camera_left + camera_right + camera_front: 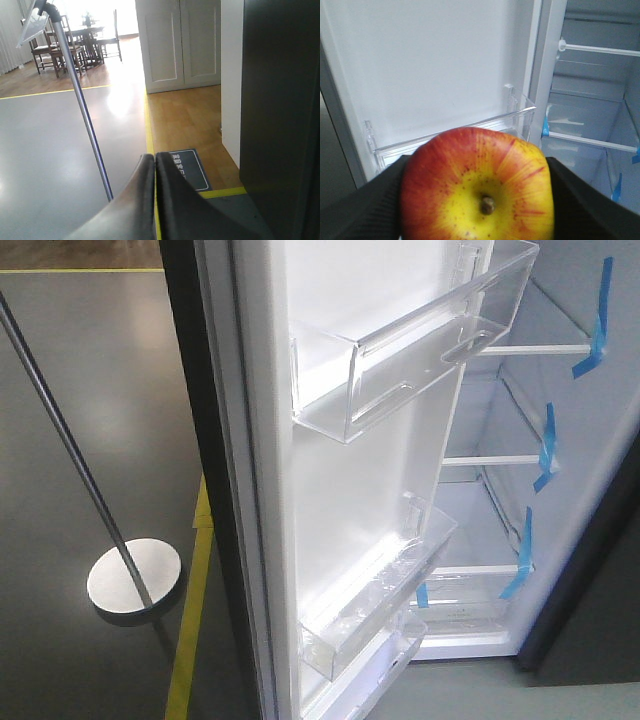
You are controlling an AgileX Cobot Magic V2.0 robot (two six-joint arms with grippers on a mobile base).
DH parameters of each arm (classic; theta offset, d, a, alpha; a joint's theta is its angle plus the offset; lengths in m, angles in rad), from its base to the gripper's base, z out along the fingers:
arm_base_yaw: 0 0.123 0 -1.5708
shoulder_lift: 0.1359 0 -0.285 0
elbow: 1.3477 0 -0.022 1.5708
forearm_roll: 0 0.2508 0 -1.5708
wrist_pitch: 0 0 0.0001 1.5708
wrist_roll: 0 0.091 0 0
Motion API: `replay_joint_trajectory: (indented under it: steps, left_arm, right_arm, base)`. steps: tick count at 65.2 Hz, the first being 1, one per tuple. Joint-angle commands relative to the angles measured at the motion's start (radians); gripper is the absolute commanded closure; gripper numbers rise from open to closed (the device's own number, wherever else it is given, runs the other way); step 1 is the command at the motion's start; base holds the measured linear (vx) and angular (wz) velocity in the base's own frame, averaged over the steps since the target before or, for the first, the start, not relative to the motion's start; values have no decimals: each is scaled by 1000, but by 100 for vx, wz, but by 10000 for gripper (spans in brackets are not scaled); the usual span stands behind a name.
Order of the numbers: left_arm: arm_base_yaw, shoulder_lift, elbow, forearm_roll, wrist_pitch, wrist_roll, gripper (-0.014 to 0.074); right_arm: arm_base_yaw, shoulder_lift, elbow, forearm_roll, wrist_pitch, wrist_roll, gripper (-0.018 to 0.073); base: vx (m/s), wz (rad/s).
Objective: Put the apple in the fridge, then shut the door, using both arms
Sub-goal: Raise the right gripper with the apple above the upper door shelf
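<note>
Next, my right gripper puts the apple down in the upper clear bin on the open door (421,324).
The apple (477,187), red with a yellow patch round its stem, fills the bottom of the right wrist view, and my right gripper (477,200) is shut on it, black fingers pressing both sides. Beyond it stands the open door (430,70) with a clear bin (455,132), and to the right the fridge (590,90) with white shelves. In the front view the door (350,490) swings wide, its bins (420,340) empty, and the fridge interior (510,470) shows blue tape strips. My left gripper (154,160) is shut on nothing, beside the dark outer face of the door (280,100).
A metal pole (70,440) on a round base (133,578) stands left of the door. Yellow floor tape (149,130) runs past a dark floor mat (192,170). White cabinet doors (180,40) and a dining table with chairs (75,40) lie farther back.
</note>
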Motion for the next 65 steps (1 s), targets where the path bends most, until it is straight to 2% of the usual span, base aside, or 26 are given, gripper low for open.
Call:
replay_joint_trajectory:
  steps: [1, 65]
  left_arm:
    - [0, -13, -17, -9, -77, -4, 602]
    - [0, -13, -17, -9, -77, -4, 602]
  right_arm:
    - [-4, 7, -20, 16, -83, -7, 426]
    - [-4, 7, -20, 16, -83, -7, 426]
  base:
    - [0, 0]
    - [0, 0]
